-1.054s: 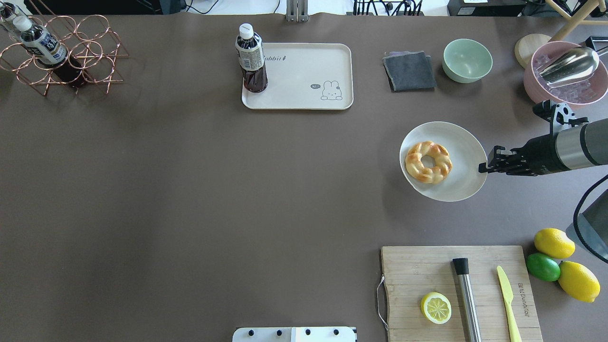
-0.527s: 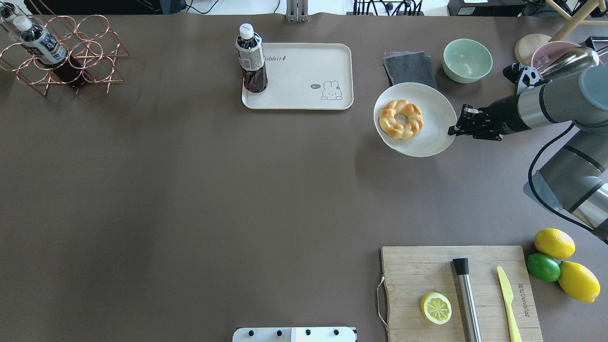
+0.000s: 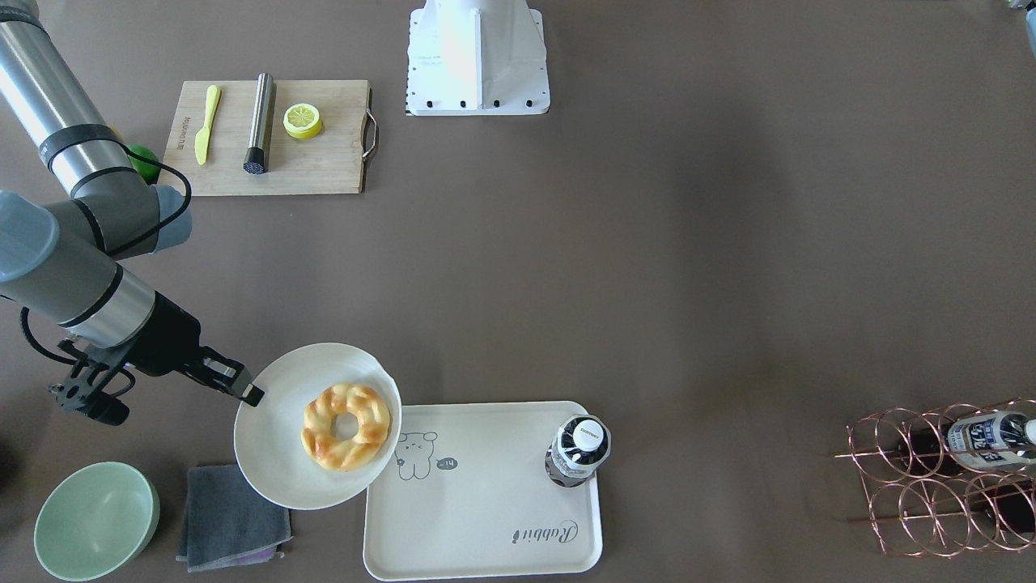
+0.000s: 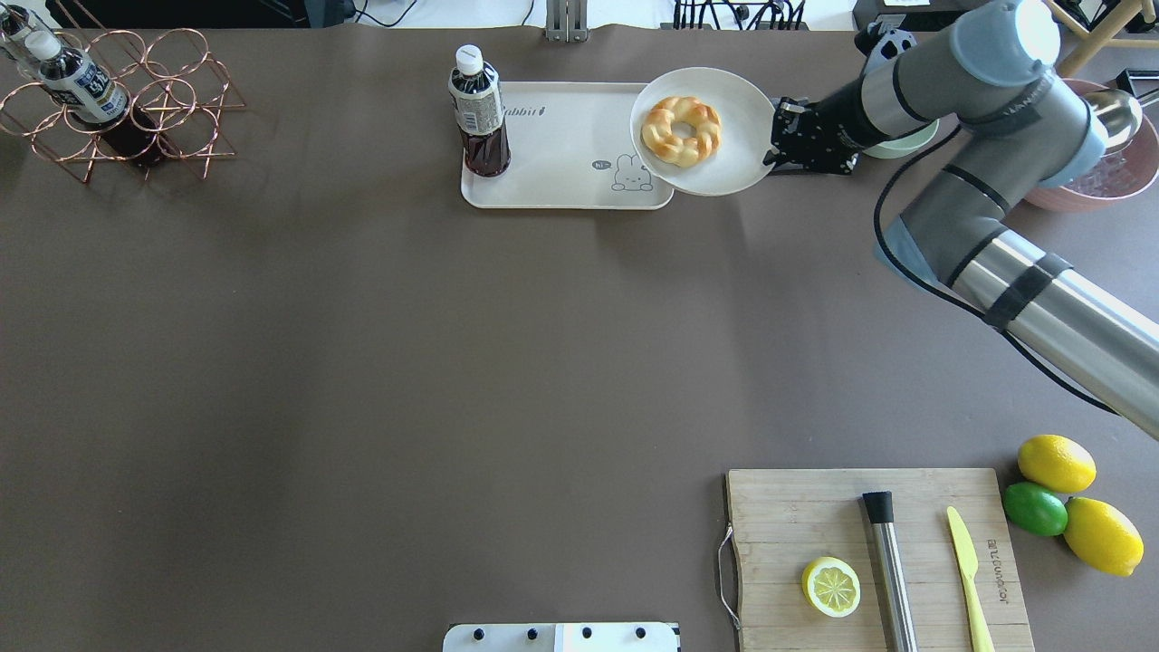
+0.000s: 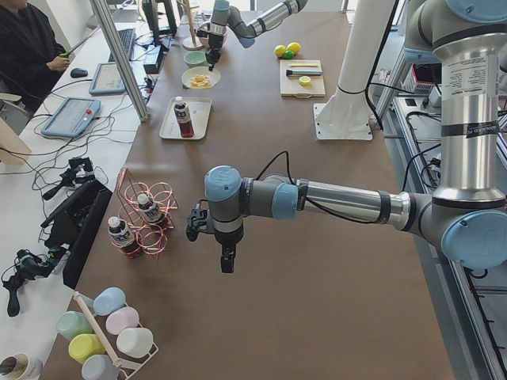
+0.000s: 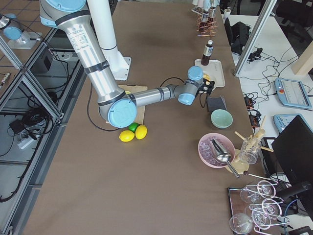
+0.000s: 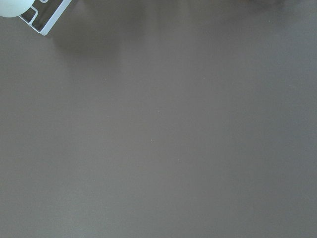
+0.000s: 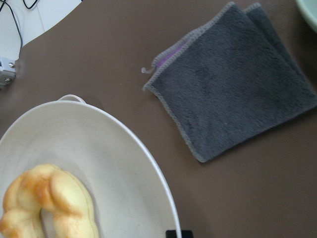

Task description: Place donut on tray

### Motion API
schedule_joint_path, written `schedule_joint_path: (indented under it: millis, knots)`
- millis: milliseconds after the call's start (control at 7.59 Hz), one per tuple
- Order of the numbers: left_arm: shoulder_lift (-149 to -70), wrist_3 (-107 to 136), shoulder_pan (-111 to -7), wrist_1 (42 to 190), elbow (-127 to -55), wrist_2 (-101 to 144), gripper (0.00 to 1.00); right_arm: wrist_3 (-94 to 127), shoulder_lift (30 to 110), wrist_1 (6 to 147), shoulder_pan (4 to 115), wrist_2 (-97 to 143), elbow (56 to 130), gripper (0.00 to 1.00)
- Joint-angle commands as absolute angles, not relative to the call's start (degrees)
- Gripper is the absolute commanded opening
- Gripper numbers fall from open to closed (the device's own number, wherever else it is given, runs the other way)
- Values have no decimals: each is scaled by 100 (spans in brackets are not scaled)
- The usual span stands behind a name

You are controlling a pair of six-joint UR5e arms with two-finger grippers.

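I will let go of the plate, now held off the table, with my right gripper on the middle of the cream tray [image 3: 473, 491], next to the dark drink bottle.
The braided golden donut [image 4: 681, 130] [image 3: 346, 427] lies on a round off-white plate [image 4: 724, 167] [image 3: 271, 453]. My right gripper [image 4: 771, 149] [image 3: 247, 395] is shut on the plate's rim and holds it off the table. The plate's edge overlaps the rabbit corner of the cream tray [image 4: 570, 177] [image 3: 486, 518]. The right wrist view shows the donut [image 8: 49, 203] on the plate [image 8: 114, 163]. My left gripper [image 5: 226, 261] shows only in the exterior left view, hanging over bare table, and I cannot tell whether it is open or shut.
A dark drink bottle [image 4: 478, 113] stands on the tray's far corner. A grey cloth [image 3: 231, 518] and a green bowl [image 3: 95, 518] lie under and beside my right arm. A cutting board [image 4: 878, 552] with a lemon half, a wire rack [image 4: 109, 100] and a pink bowl [image 4: 1123, 177] stand around.
My right arm has carried the plate with the donut away from the robot and to the left, from the right-middle of the table to the tray's right edge.
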State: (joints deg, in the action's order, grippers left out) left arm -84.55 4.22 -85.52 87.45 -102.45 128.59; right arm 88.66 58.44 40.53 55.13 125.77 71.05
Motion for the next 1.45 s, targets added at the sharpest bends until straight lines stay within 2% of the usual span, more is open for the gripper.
schedule_joint_path:
  millis: [0,264,395,1054,1318]
  knots:
    - [-8508,439,-8552,8728,-10187,12867,98,8851,4452,4869,5301,12078,6070,0]
    - [-8604,439,-8552,8728,-10090,12867,98,8851,3730,4764,5055,11727,5181,0]
    - [-8674,439,-8552,8728,-10029,12858,98,8851,3692,4285,4897,11559,4872,0]
    - [-9044,448,-8552,8727,-9712,12858,98,8859,3525,4052,4790,11435,4605,0]
    - [-9044,448,-8552,8728,-9712,12858,98,8868,3533,4043,4799,11374,4605,99]
